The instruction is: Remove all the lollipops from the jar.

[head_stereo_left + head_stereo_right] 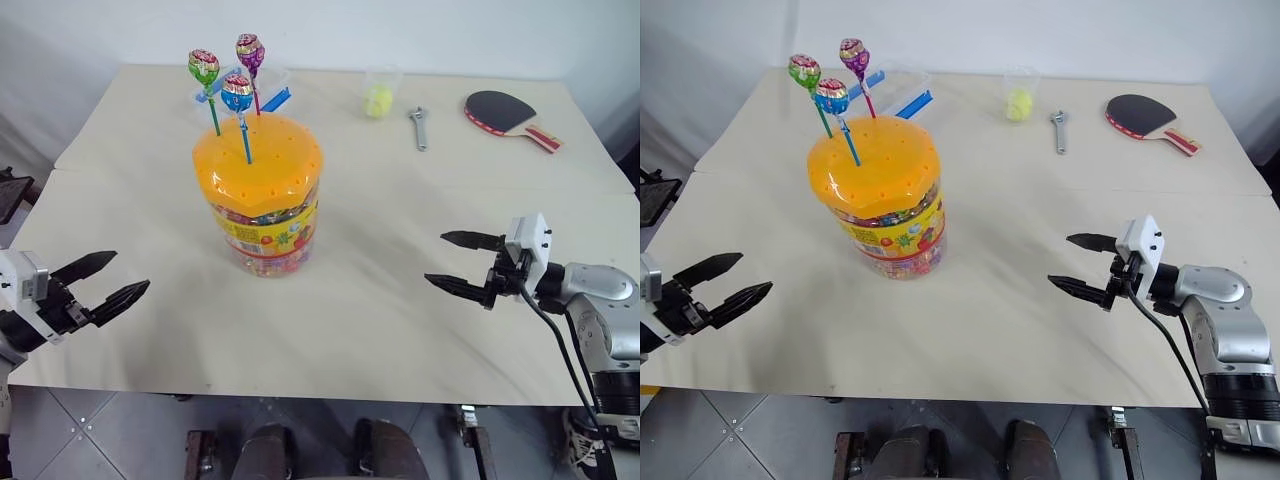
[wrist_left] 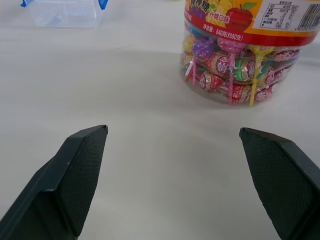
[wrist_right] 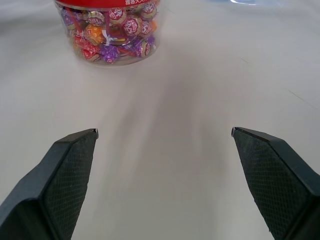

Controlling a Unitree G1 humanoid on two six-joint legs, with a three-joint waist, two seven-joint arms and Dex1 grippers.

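Note:
Next, I move my left gripper to the green lollipop and close it on the upper part of its stick (image 1: pixel 213 109), just below the wrapper.
The jar (image 1: pixel 262 215), a clear cylinder with a domed orange lid and a yellow-red label, stands left of the table's middle. Three lollipops stick up from the lid's holes: a green one (image 1: pixel 203 67), a blue one (image 1: pixel 237 93) and a purple one (image 1: pixel 250 52) on a red stick. My left gripper (image 1: pixel 108 282) hovers open near the front left edge, well short of the jar, nothing between its fingers. My right gripper (image 1: pixel 452 262) is open too, out to the jar's right and pointing toward it. Both wrist views show the jar's base (image 2: pixel 240 70) (image 3: pixel 112 37) ahead, packed with wrapped sweets.
At the back stand a clear box with blue clips (image 1: pixel 270 90), a small clear cup holding a yellow ball (image 1: pixel 379 93), a wrench (image 1: pixel 419 128) and a table tennis paddle (image 1: pixel 505 115). The table's front edge (image 1: pixel 300 395) runs just below both grippers.

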